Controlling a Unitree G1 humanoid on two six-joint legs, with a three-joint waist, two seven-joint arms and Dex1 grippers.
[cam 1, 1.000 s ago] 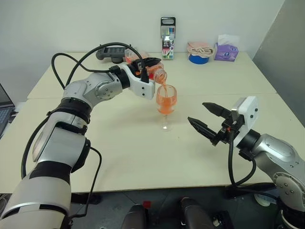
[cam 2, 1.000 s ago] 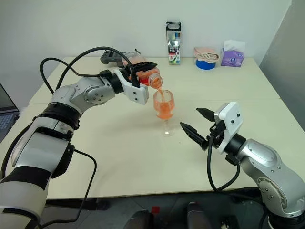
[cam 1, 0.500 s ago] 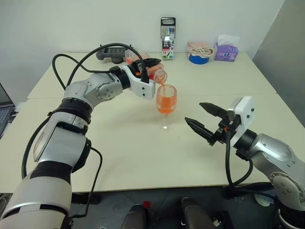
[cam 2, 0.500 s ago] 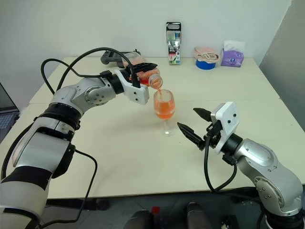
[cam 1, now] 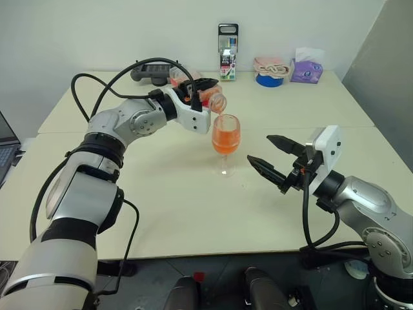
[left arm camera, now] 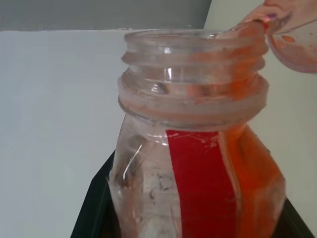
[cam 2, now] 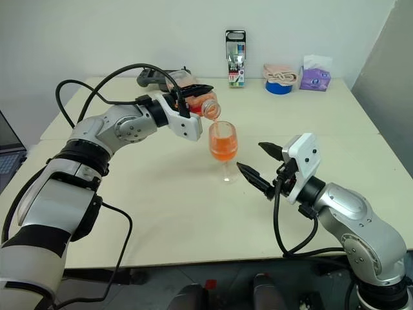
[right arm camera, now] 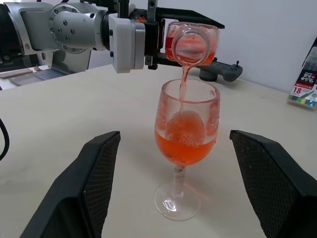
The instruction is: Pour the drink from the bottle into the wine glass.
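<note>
Next, I set the bottle down with my left gripper on the bare table straight before the dark controller (cam 1: 148, 163), level with the wine glass.
My left gripper (cam 1: 206, 92) is shut on the bottle (cam 1: 215, 99), a small clear one with a red label strip (left arm camera: 198, 183). The bottle lies tipped on its side, its open mouth (right arm camera: 192, 45) just above the wine glass (cam 1: 226, 139). A thin orange stream (right arm camera: 184, 91) runs from the mouth into the bowl. The drink (right arm camera: 184, 144) fills the lower half of the bowl, and a little remains in the bottle. The glass stands upright on the table. My right gripper (cam 1: 258, 148) hangs open just right of the glass, its fingers (right arm camera: 96, 173) apart on either side without touching it.
Along the table's far edge stand a pack of markers (cam 1: 226, 51), a dark controller (cam 1: 150, 71), a blue tape roll (cam 1: 268, 79) with a pink cloth (cam 1: 270, 63) on it, and a purple tissue box (cam 1: 306, 70). A laptop corner (cam 1: 6, 139) shows at the left.
The drink keeps running into the glass from the tipped bottle. My right gripper has drifted slightly towards the glass, still open. The left arm holds its place.
</note>
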